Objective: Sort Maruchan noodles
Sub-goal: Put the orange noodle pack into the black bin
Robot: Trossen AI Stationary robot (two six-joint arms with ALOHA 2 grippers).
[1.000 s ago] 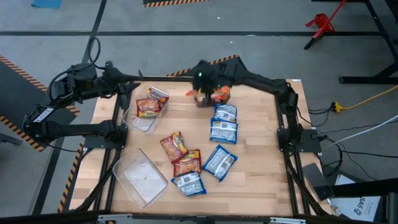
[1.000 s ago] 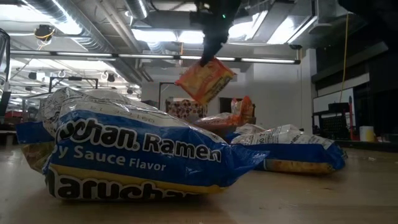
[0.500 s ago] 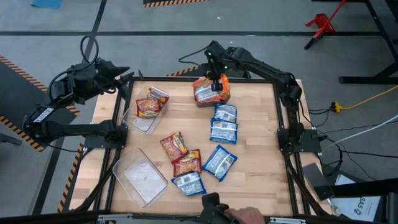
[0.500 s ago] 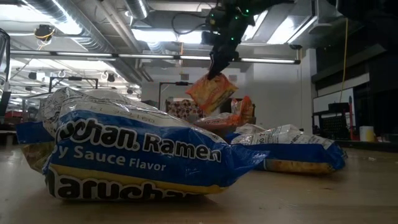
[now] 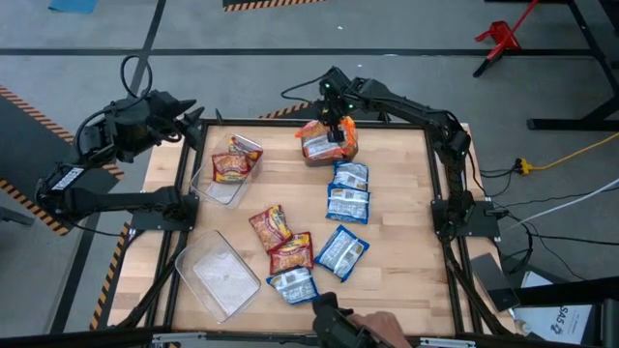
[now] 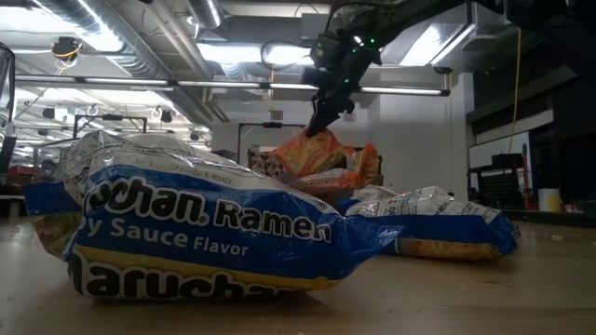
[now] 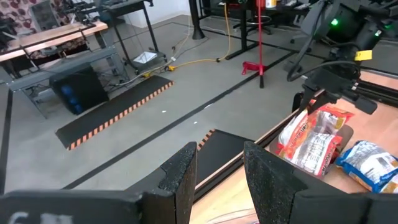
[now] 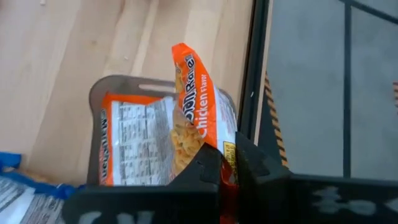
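I should release the orange-and-white noodle packet from my right gripper in the black bin (image 5: 330, 138) (image 8: 200, 140), next to the orange packet that lies flat there.
My right gripper (image 5: 336, 122) is over the black bin at the table's far edge and is shut on an orange-and-white noodle packet (image 8: 194, 102), which also shows in the low view (image 6: 312, 149). Another orange packet (image 8: 134, 146) lies flat in that bin. Several blue packets (image 5: 348, 191) and two red-orange packets (image 5: 280, 242) lie flat on the table. My left gripper (image 5: 193, 118) waits open beyond the table's far left corner, and its fingers (image 7: 183, 171) are spread. My right gripper pinches the orange packet by one end seam (image 8: 227, 154) between its two fingers, coming from above and slanting down. The packet hangs on edge below the fingers, its lower part down inside the bin beside the packet lying there. Whether it rests on anything, I cannot tell.
A clear bin (image 5: 205, 184) at the far left holds red-orange packets (image 5: 232, 164). Another clear bin (image 5: 221, 275) sits near the left near corner. A person's hand (image 5: 372, 327) reaches in over the near edge. A big blue packet (image 6: 205, 233) fills the low view's foreground.
My right gripper has moved a little toward the table's right and far edge and come down, lowering the orange packet from clear in the air into the far bin. My left gripper has drawn back slightly toward the left. A person's hand has appeared at the near edge.
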